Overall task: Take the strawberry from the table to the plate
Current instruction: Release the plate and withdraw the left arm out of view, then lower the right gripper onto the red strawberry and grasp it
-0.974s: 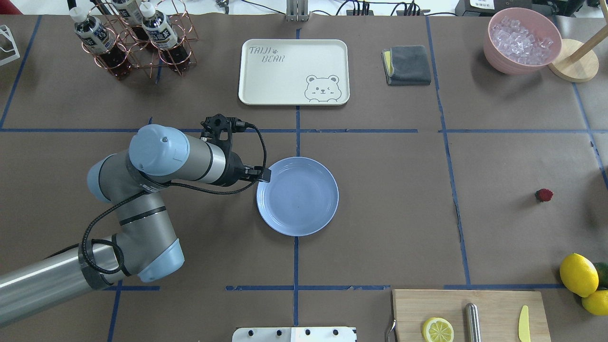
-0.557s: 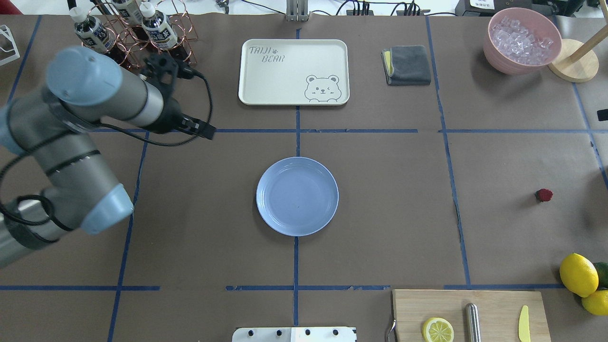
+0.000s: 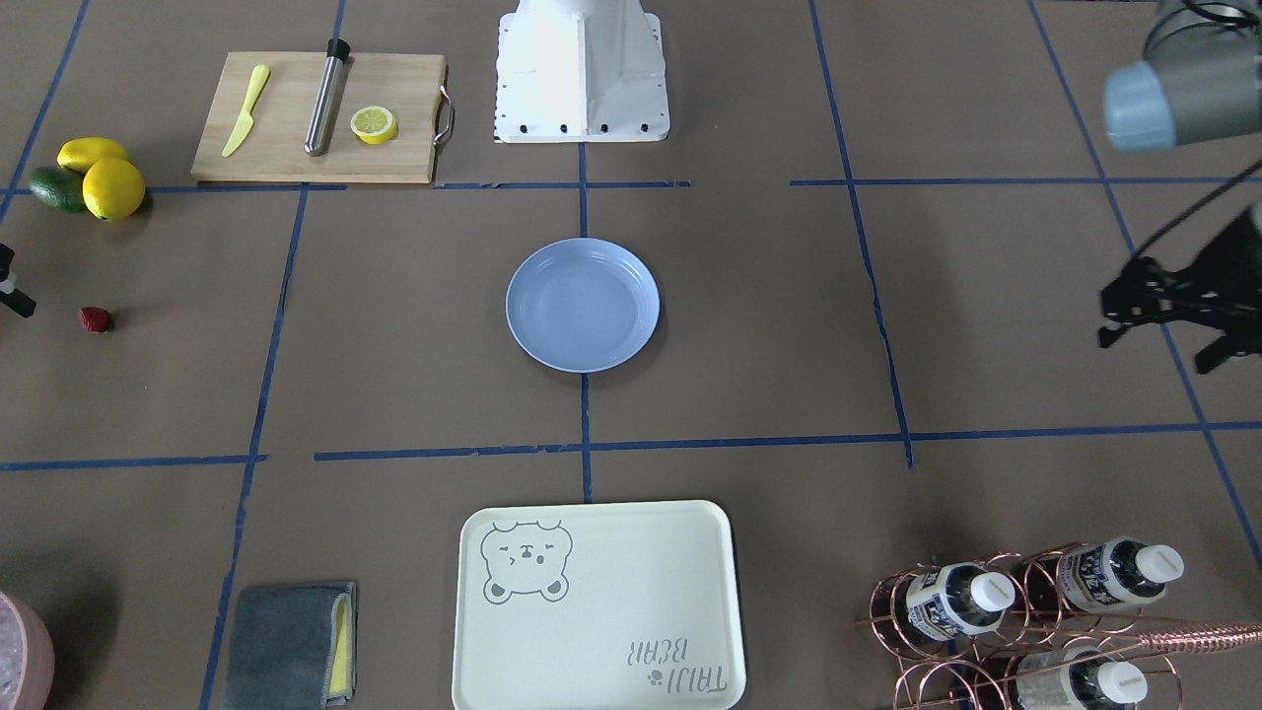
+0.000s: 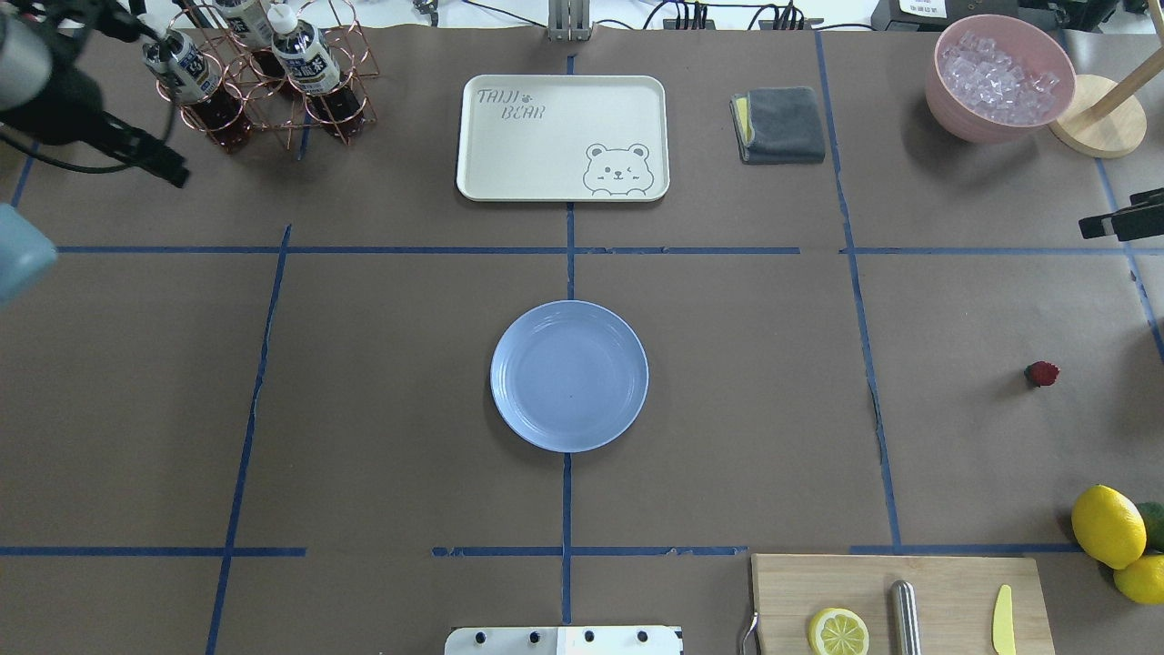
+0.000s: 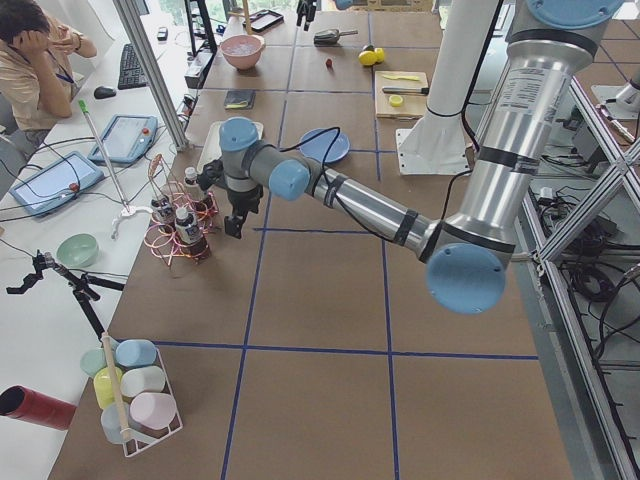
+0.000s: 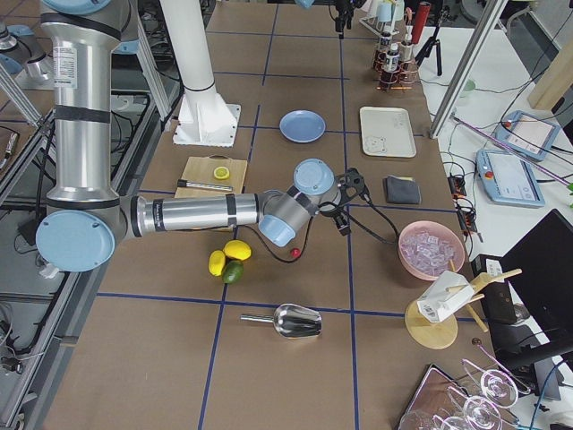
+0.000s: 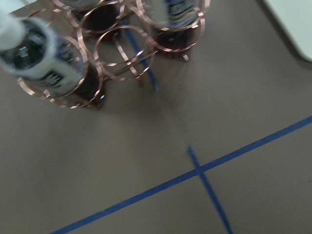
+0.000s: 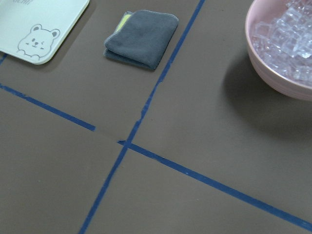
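Note:
My right gripper will go next to the small dark-red strawberry that lies alone near the lemons, and then close around the strawberry's middle (image 3: 96,319).
The small dark-red strawberry (image 4: 1042,373) (image 3: 96,319) lies alone on the table (image 4: 382,409) near its right end. The empty light-blue plate (image 4: 569,376) (image 3: 583,305) sits at the centre. My right gripper (image 4: 1091,227) (image 3: 20,304) just enters at the right edge, in the air beyond the strawberry and apart from it. Its wrist view shows only table, tray, cloth and bowl. My left gripper (image 4: 168,168) (image 3: 1112,333) hangs at the far left by the bottle rack, far from the plate. Both grippers are open. No fingers show in the wrist views.
Lemons (image 4: 1108,526) and a cutting board (image 4: 896,605) lie near the strawberry, towards the robot. A pink bowl of ice (image 4: 998,77), a grey cloth (image 4: 780,125) and a cream bear tray (image 4: 563,136) line the far side. A copper bottle rack (image 4: 264,73) stands far left.
My left arm has swung away from the plate's left rim to the far-left corner by the bottle rack. The right gripper has come into view at the right edge. Strawberry and plate have not moved.

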Controlling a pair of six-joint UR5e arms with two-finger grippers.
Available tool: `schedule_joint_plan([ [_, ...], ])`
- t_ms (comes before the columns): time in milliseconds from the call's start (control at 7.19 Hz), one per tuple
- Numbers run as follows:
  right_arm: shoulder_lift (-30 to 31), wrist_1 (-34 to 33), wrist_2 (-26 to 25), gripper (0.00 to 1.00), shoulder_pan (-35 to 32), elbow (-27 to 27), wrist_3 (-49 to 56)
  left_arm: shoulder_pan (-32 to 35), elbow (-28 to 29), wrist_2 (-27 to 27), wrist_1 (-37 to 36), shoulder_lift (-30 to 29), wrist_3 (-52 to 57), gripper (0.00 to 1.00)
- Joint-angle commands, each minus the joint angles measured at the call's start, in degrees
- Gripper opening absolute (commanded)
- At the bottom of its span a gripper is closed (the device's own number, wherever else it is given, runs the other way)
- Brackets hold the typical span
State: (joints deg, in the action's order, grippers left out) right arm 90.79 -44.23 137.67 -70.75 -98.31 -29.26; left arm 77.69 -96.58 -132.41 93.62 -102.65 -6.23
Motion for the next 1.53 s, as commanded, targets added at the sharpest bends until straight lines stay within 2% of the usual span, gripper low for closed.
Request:
schedule_joint_plan([
  [0, -0.5, -5.7, -3.9, 1.0, 7.4, -5.7, -9.5, 9.8, 4.8, -2.2, -0.5, 6.5, 15.8, 1.0],
  [139, 6.6, -4.7, -10.3, 1.0, 9.9, -7.0, -6.8, 9.8, 5.3, -2.2, -0.7, 7.4, 15.8, 1.0],
  [278, 11.2, -3.1, -13.7, 1.0, 11.5, -6.9, -3.7, 9.7, 9.1, -2.2, -1.2, 7.4, 15.6, 1.0],
  [417, 12.6, -2.7, -15.9, 1.0, 13.3, -5.8, -3.6, 10.1, 9.9, -2.2, -1.1, 7.6, 15.5, 1.0],
  [557, 13.7, 4.5, -18.4, 1.0, 15.2, -0.4, -3.4, 10.1, 10.0, -2.2, -1.2, 7.8, 15.5, 1.0],
  [696, 13.0, 11.8, -18.7, 1.0, 15.7, 6.0, -3.4, 10.1, 9.9, -2.2, -1.2, 8.3, 15.6, 1.0],
  [835, 12.9, 12.0, -19.2, 0.99, 16.2, 6.3, -3.6, 10.2, 9.7, -2.4, -1.2, 9.1, 15.7, 1.0],
  [1113, 13.0, 11.9, -22.5, 0.9, 18.9, 6.6, -4.0, 10.2, 9.7, -2.5, -1.2, 9.2, 15.8, 1.0],
  [1391, 12.1, 11.9, -23.4, 0.89, 20.4, 6.6, -4.1, 10.3, 9.6, -2.7, -1.2, 9.5, 16.0, 1.0],
])
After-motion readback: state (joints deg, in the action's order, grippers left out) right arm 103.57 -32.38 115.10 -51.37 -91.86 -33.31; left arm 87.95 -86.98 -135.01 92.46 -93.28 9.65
